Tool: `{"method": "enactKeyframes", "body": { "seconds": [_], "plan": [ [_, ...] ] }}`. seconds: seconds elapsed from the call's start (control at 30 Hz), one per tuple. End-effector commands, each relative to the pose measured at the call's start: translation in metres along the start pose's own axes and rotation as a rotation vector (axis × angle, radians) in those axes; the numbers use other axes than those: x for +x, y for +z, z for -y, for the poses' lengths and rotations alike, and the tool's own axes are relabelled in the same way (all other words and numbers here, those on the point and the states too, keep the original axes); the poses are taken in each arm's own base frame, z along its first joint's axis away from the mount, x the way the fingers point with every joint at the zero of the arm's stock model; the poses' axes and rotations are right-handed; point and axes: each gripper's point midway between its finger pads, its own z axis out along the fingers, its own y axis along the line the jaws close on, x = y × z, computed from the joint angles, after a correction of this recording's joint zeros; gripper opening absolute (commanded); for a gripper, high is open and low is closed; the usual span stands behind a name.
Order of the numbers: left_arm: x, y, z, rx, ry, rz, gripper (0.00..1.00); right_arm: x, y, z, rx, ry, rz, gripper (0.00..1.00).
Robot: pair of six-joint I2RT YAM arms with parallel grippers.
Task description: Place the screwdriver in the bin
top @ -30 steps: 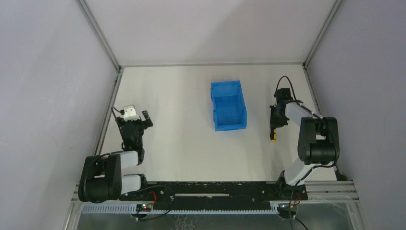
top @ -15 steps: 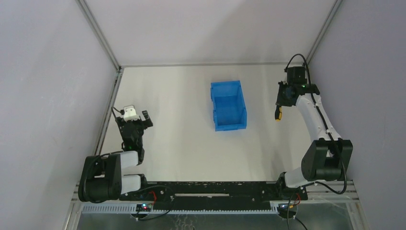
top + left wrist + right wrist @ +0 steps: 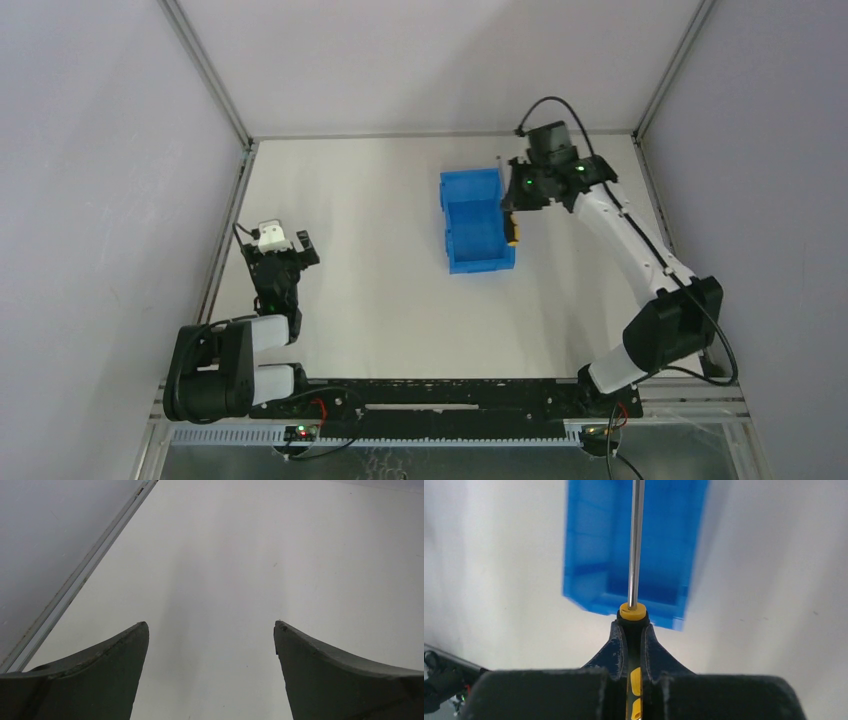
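Observation:
I will use my right gripper to lay the screwdriver lengthwise on the blue bin's bottom [image 3: 473,234] [image 3: 643,547], with its handle by the bin's near side.
My right gripper [image 3: 512,203] is shut on the screwdriver's [image 3: 513,234] black-and-yellow handle and hangs in the air at the right wall of the blue bin [image 3: 449,228]. From the right wrist, the fingers [image 3: 616,645] clamp the handle. The thin metal shaft of the screwdriver [image 3: 637,540] points forward over the inside of the bin [image 3: 589,540], which looks blurred. The right gripper [image 3: 633,626] shows no gap beside the handle. My left gripper [image 3: 278,252] rests at the table's left side. The left gripper [image 3: 211,625] is open over bare table.
A metal frame rail [image 3: 226,235] runs along the table's left edge, close to the left arm. Another rail [image 3: 652,195] borders the right edge. Grey walls enclose the table on three sides.
The right arm swung from the table's right side toward the far left, carrying the screwdriver up to the bin's right wall. The left arm has not moved.

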Motion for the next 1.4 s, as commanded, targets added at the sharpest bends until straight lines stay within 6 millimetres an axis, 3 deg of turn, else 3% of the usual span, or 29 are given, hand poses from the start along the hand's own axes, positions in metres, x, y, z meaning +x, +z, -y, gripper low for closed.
{"method": "enactKeyframes", "body": {
  "seconds": [0.0, 0.17, 0.43, 0.47, 0.67, 0.77, 0.87, 1.03, 1.37],
  "plan": [
    [-0.034, 0.008, 0.002, -0.003, -0.002, 0.108, 1.00, -0.011, 0.018, -0.047, -0.078, -0.030, 0.010, 0.00],
    [-0.034, 0.008, 0.002, -0.003, -0.002, 0.106, 1.00, -0.005, 0.059, -0.051, 0.028, -0.094, 0.003, 0.00],
    [-0.034, 0.008, 0.002, -0.003, -0.002, 0.107, 1.00, 0.036, 0.127, -0.036, 0.174, -0.142, -0.063, 0.00],
    [-0.034, 0.008, 0.002, -0.002, -0.002, 0.108, 1.00, 0.050, 0.147, -0.028, 0.194, -0.132, -0.082, 0.02],
    [-0.034, 0.008, 0.002, -0.002, -0.002, 0.107, 1.00, 0.071, 0.174, -0.031, 0.169, -0.126, -0.126, 0.05],
    [-0.034, 0.008, 0.002, -0.002, -0.002, 0.108, 1.00, 0.079, 0.185, -0.033, 0.166, -0.120, -0.151, 0.16],
    [-0.034, 0.008, 0.001, -0.004, -0.002, 0.107, 1.00, 0.080, 0.190, -0.031, 0.188, -0.112, -0.150, 0.33],
    [-0.034, 0.008, 0.002, -0.002, -0.002, 0.107, 1.00, 0.067, 0.181, -0.033, 0.202, -0.105, -0.113, 0.47],
    [-0.034, 0.008, 0.002, -0.002, -0.002, 0.107, 1.00, 0.015, 0.125, -0.049, 0.179, -0.087, 0.028, 0.57]
  ]
}}
